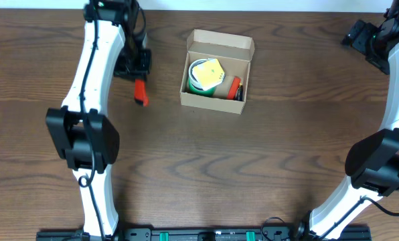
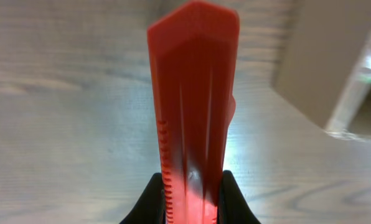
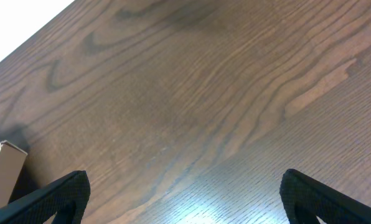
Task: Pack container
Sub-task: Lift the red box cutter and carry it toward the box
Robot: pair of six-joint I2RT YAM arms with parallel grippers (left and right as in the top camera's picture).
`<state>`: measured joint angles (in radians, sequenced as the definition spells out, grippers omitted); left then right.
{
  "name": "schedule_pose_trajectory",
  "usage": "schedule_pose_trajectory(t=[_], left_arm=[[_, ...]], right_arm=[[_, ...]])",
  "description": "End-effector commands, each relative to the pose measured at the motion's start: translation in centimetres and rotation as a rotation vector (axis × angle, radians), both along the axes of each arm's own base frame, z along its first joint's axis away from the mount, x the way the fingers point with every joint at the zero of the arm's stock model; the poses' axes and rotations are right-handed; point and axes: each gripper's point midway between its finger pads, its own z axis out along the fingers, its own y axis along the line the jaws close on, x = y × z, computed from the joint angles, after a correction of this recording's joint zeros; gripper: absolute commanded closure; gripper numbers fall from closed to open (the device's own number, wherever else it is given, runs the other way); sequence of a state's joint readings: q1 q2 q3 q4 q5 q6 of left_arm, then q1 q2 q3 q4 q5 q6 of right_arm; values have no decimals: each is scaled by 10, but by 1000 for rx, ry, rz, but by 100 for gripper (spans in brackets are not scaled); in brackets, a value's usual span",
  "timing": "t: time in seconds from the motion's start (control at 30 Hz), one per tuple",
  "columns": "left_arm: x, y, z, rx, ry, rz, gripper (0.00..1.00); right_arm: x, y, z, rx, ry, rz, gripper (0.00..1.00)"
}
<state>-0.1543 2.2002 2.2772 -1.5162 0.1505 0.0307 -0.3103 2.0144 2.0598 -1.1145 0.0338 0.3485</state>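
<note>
Next, my left gripper lets go of the long red tool between the green roll and the front side [image 1: 219,96] of the box.
The container [image 1: 216,71] is an open tan cardboard box on the dark wood table, lid flap folded back. A green roll [image 1: 201,79], a yellow item [image 1: 210,69] and a red item [image 1: 235,87] lie inside. My left gripper [image 1: 138,75] is just left of the box, shut on a long orange-red plastic tool [image 1: 140,92]. In the left wrist view the tool [image 2: 195,93] sticks out from between the black fingers [image 2: 149,198], and the box wall [image 2: 322,68] is at the right. My right gripper [image 1: 361,37] stands open at the far right back, holding nothing.
The right wrist view shows bare wood grain between the open fingers [image 3: 55,196], with a cardboard corner [image 3: 4,163] at the left edge. The arms' bases stand along the table's front edge.
</note>
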Motion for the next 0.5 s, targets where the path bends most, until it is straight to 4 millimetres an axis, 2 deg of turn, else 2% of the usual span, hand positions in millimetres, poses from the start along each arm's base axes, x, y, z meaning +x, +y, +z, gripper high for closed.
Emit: schedule_pose_trajectory(t=[0.0,0.2,0.47], left_arm=[[-2,-21,42,1,-130,-272,94],[3,-51,54,70,-227,-530,94],[-2,-113,59,189,-340,-1076,94]], right_arm=[[-2,2,16,-8,-33,-7,1],[-2,2,16,-8,-33,-7,1],[-2,2,16,-8,-33,-7,1]])
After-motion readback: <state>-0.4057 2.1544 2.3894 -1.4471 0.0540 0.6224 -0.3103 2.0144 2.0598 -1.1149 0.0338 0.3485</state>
